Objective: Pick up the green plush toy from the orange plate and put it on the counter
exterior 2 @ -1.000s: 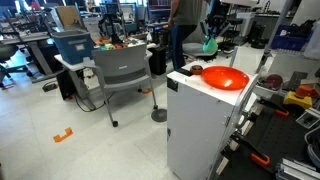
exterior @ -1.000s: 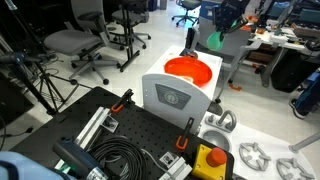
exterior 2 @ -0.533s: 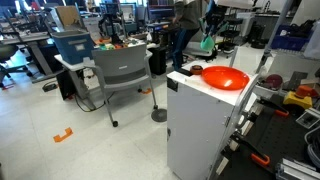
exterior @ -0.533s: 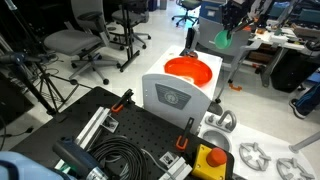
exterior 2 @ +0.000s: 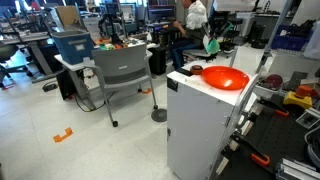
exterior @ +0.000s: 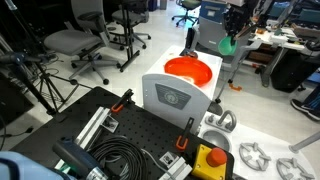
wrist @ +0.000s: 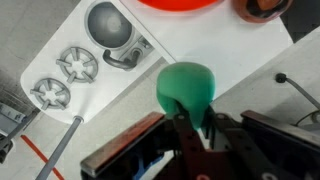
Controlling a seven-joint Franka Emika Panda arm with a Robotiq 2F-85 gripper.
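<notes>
The robot's gripper needs to put the green plush toy down on the white counter (exterior: 217, 58) (wrist: 206, 82) beside the orange plate.
The green plush toy (wrist: 185, 85) is a small teal ball pinched between my gripper's (wrist: 192, 120) dark fingers, and the gripper is shut on it. In both exterior views the toy (exterior: 228, 45) (exterior 2: 212, 46) hangs in the air, above and beside the orange plate (exterior: 188, 71) (exterior 2: 224, 77). The plate sits on top of a white box and holds nothing. In the wrist view the rim of the plate (wrist: 178, 4) shows at the top edge, with the white counter (wrist: 60, 30) below the toy.
On the counter lie two metal star-shaped parts (wrist: 78, 65) (wrist: 50, 92) and a grey sink basin (wrist: 107, 22). A black perforated board with cables (exterior: 120, 150) and a red button on a yellow box (exterior: 212, 160) sit in front. Office chairs (exterior: 80, 40) stand behind.
My gripper has carried the green toy sideways, farther from the orange plate, still shut on it. The plate has not moved.
</notes>
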